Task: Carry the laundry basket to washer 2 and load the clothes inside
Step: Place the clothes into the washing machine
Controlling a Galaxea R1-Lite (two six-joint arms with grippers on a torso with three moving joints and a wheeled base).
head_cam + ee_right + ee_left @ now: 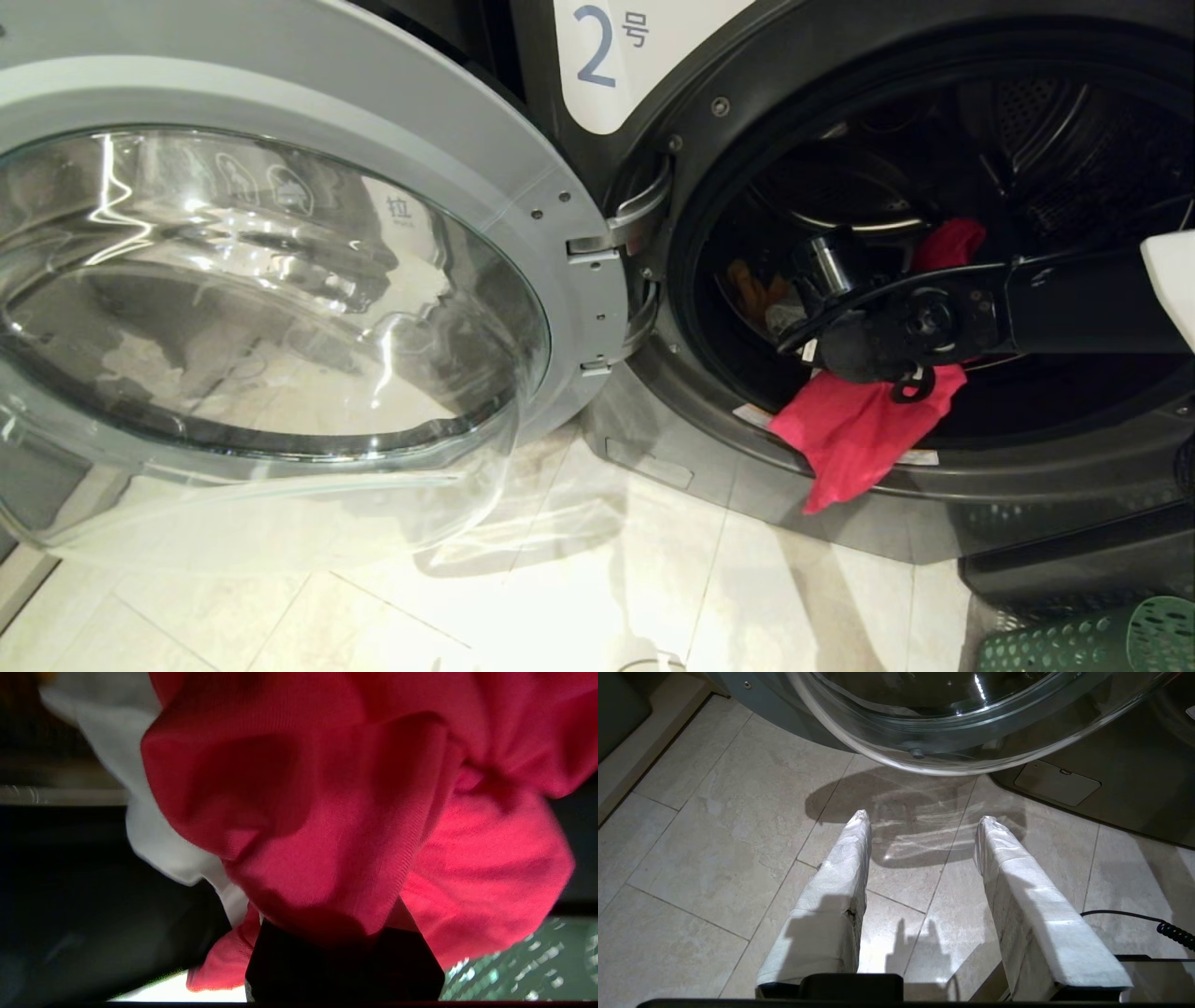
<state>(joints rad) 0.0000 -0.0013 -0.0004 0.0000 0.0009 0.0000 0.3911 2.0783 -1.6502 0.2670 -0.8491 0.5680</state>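
My right gripper will release the pink-red garment on top of the mustard and white garments that are in washer 2's drum (815, 280).
Washer 2 (607, 56) stands with its round glass door (280, 280) swung wide to the left. My right arm reaches into the drum mouth from the right. My right gripper (836, 353) is shut on the pink-red garment (854, 434), which hangs over the drum's lower lip. In the right wrist view that garment (336, 826) bunches over the fingers and hides them. A white garment (140, 826) lies beside it, and a mustard one (752, 285) lies deeper in the drum. The laundry basket (1102, 639) sits on the floor at the lower right. My left gripper (924, 821) hangs open above the tiles.
Beige floor tiles (560, 597) stretch in front of the washer. The open door overhangs the floor on the left, just ahead of my left gripper. A coiled black cable (1174, 933) lies beside the left arm. The washer's service flap (1057, 783) sits low on its front.
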